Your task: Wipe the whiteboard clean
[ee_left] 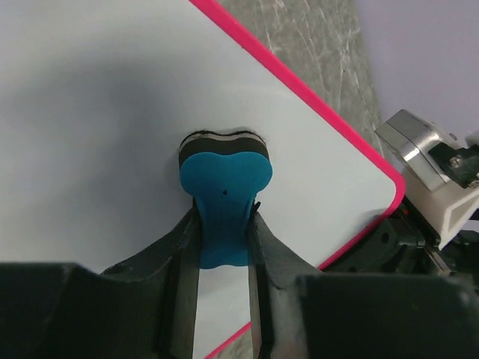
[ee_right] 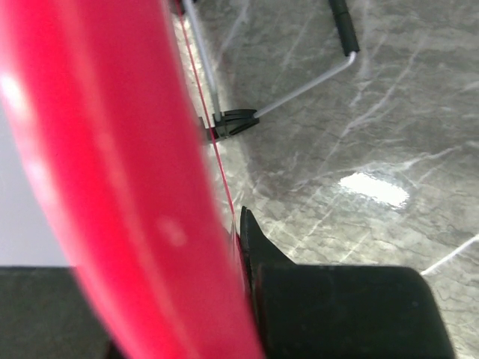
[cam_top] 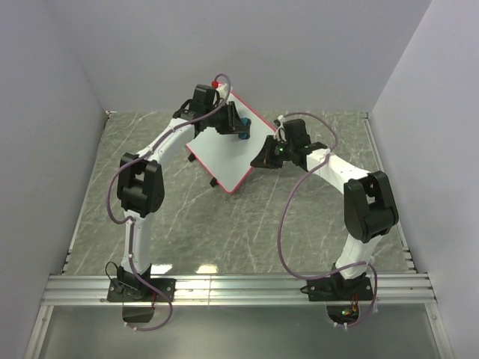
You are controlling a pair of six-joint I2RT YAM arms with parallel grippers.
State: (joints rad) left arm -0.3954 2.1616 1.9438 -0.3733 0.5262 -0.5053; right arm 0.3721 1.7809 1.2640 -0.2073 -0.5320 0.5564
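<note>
Next, I release the blue eraser with my left gripper on the grey marbled table (cam_top: pixel 162 188) by the whiteboard's black feet.
The whiteboard (cam_top: pixel 224 153) is tilted up off the table, white with a pink-red rim and small black feet (cam_top: pixel 214 182). My right gripper (cam_top: pixel 262 158) is shut on its right edge. In the right wrist view the blurred rim (ee_right: pixel 112 187) fills the left side, pinched in that gripper (ee_right: pixel 236 243). My left gripper (cam_top: pixel 233 122) is shut on the blue bone-shaped eraser (cam_top: pixel 244 124). It presses the eraser (ee_left: pixel 224 183) against the board's white face (ee_left: pixel 105 112), held at its waist by the left gripper (ee_left: pixel 224 228). No scribbles show on the visible face.
The grey marbled table (cam_top: pixel 179 224) lies below, with pale walls on three sides. An aluminium rail (cam_top: pixel 239 288) runs along the near edge by the arm bases. A black foot on a wire stand (ee_right: pixel 233 121) hangs behind the board. The right arm's wrist (ee_left: pixel 438 168) sits beyond the board's corner.
</note>
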